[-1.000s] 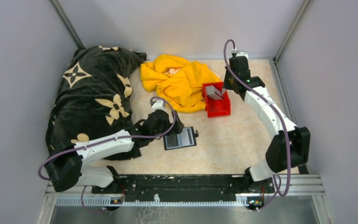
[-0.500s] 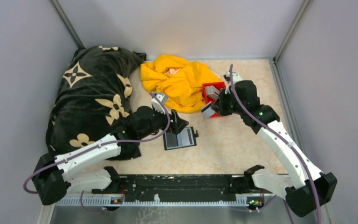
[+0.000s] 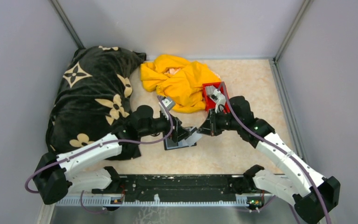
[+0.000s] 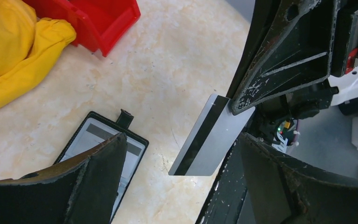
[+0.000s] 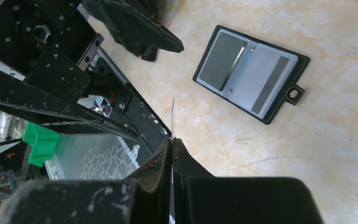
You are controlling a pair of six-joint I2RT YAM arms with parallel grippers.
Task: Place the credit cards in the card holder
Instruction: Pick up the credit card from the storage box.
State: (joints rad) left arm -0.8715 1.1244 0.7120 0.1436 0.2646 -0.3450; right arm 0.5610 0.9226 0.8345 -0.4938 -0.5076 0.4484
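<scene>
The card is held by its short end in my right gripper, so next my left gripper takes the striped edge (image 4: 200,136) before my right gripper takes the opposite long edge.
The card holder (image 3: 173,143) lies open on the table, black with a greyish slotted inside; it also shows in the left wrist view (image 4: 98,137) and the right wrist view (image 5: 249,74). My right gripper (image 3: 204,132) is shut on one grey credit card (image 3: 195,137) with a black stripe and holds it above the table just right of the holder. The card shows flat in the left wrist view (image 4: 212,137) and edge-on in the right wrist view (image 5: 173,116). My left gripper (image 3: 182,134) is open and empty over the holder's right half, its fingers (image 4: 91,182) either side of the card.
A red bin (image 3: 214,91) stands behind the right arm, next to a crumpled yellow cloth (image 3: 179,81). A black patterned blanket (image 3: 93,98) covers the left side. Grey walls close in the table on three sides.
My right gripper has carried the card from the red bin forward and left to the card holder. My left gripper has swung right and now hovers open over the holder.
</scene>
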